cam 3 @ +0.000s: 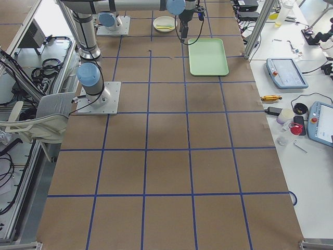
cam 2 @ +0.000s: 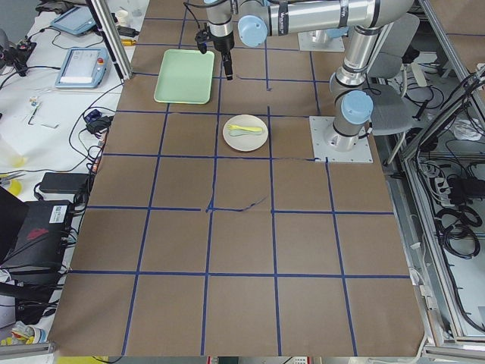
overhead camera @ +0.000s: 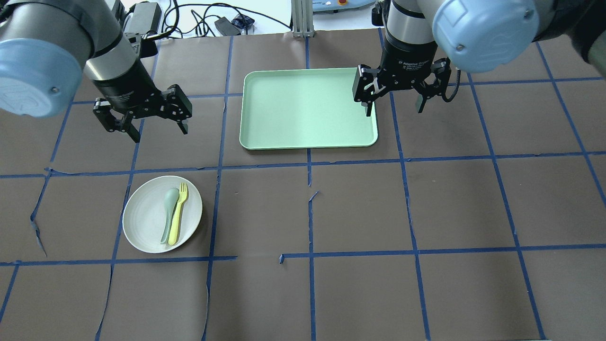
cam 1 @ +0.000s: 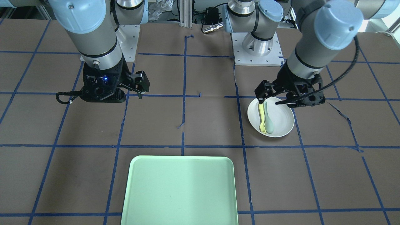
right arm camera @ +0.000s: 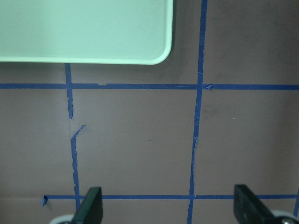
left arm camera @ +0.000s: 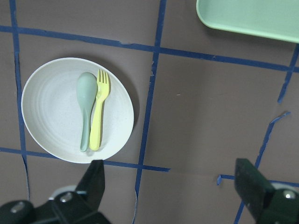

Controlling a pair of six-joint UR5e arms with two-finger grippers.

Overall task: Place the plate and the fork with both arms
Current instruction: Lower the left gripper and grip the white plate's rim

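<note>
The plate's rim [cam 1: 293, 112] [left arm camera: 23, 121] on the spoon's side of the off-white plate, away from the yellow fork, should be where my left gripper goes and closes next.
The off-white plate [overhead camera: 142, 222] lies on the table's left half and also shows in the front view [cam 1: 282, 123] and the left wrist view [left arm camera: 51, 112]. The yellow fork [overhead camera: 178, 215] [cam 1: 261, 120] lies flat in it, tines toward the tray [left arm camera: 98, 119]. My left gripper [overhead camera: 160, 132] is open and empty. It hangs above the table just past the plate's far edge [cam 1: 271, 101] [left arm camera: 173, 186]. My right gripper [overhead camera: 394, 112] is open and empty, in the air by the tray's right edge [cam 1: 139, 89] [right arm camera: 168, 205].
A pale grey-green spoon [overhead camera: 168, 208] lies in the plate beside the fork [cam 1: 268, 120] [left arm camera: 85, 102]. The large mint-green tray [overhead camera: 303, 109] sits at the far middle of the table [cam 1: 181, 187] [right arm camera: 84, 28]. Blue tape lines cross the brown table cover.
</note>
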